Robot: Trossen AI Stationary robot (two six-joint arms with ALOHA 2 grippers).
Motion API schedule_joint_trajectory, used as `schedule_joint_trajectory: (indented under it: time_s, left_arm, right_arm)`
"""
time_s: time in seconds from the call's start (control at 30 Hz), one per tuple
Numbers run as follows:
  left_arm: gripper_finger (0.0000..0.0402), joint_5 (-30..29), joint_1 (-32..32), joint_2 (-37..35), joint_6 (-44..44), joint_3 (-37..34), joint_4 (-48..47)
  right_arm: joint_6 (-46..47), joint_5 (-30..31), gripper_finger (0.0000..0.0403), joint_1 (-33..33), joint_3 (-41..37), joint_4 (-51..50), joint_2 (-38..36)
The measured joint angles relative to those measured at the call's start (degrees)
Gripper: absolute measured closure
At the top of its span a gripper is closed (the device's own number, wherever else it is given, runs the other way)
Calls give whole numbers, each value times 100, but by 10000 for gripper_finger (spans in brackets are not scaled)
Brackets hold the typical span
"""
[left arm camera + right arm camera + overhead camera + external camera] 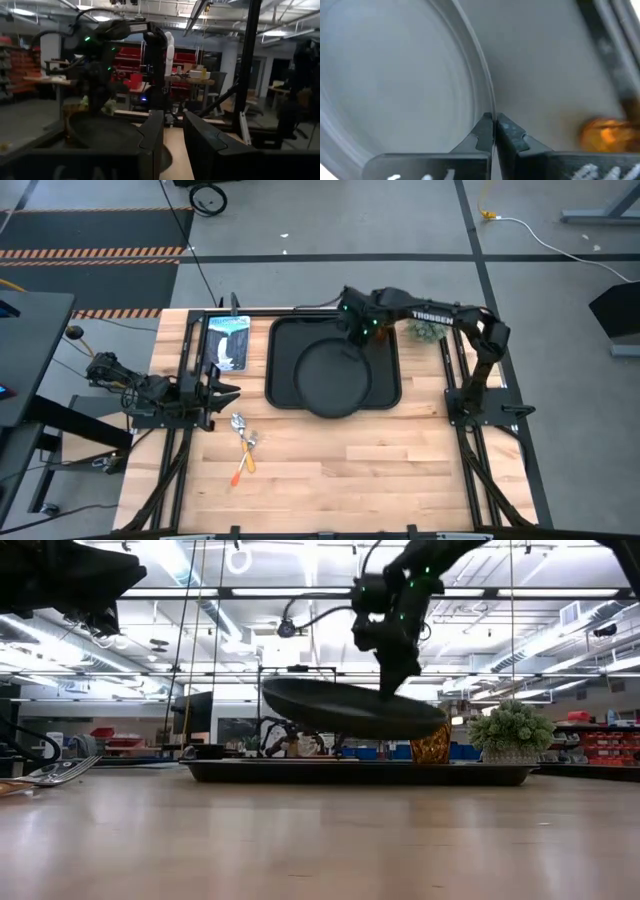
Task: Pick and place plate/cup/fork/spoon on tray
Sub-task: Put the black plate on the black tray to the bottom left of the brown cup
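Observation:
My right gripper should set down and release the black plate on the middle of the black tray [341, 362], next to the amber cup.
The round black plate [330, 378] hangs tilted above the black rectangular tray [285, 350], clear of it in the low view [345, 710]. My right gripper [358, 335] is shut on the plate's far rim. The amber cup [432, 744] stands on the tray's far right part and also shows in the right wrist view [605, 132]. The fork and spoon [243, 445], both orange-handled, lie on the table near the tray's left side. My left gripper [226, 391] waits open at the table's left and touches nothing. My right gripper pinches the plate's raised rim [492, 107] between its two fingers, one finger on the inner side and one on the outer. The fingers come from above, pointing down, at the plate's far edge. The plate is lifted clear of the tray and tilted.
A blue and white packet [228, 340] lies left of the tray. A small green plant [426, 331] stands at the tray's far right corner. Black frame rails [190, 370] run along both sides of the table. Bare wood [380, 470] lies near the front edge.

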Motion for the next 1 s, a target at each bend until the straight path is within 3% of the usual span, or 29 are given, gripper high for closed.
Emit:
schedule_joint_trajectory:
  time_s: [0.13,0.33,0.53,1.0]
  left_arm:
    - [322,-2,0,0,401,0,0]
    - [322,-2,0,0,418,0,2]
    - [322,0,0,1,362,0,2]
    - [322,0,0,0,242,0,2]
  right_arm:
    - [-889,-3,393,-284,89,209,332]
    - [-1981,573,392,-320,773,-92,871]
    - [-2634,415,390,-416,1385,-283,1101]
    - [-3544,197,388,-541,1410,-305,1108]
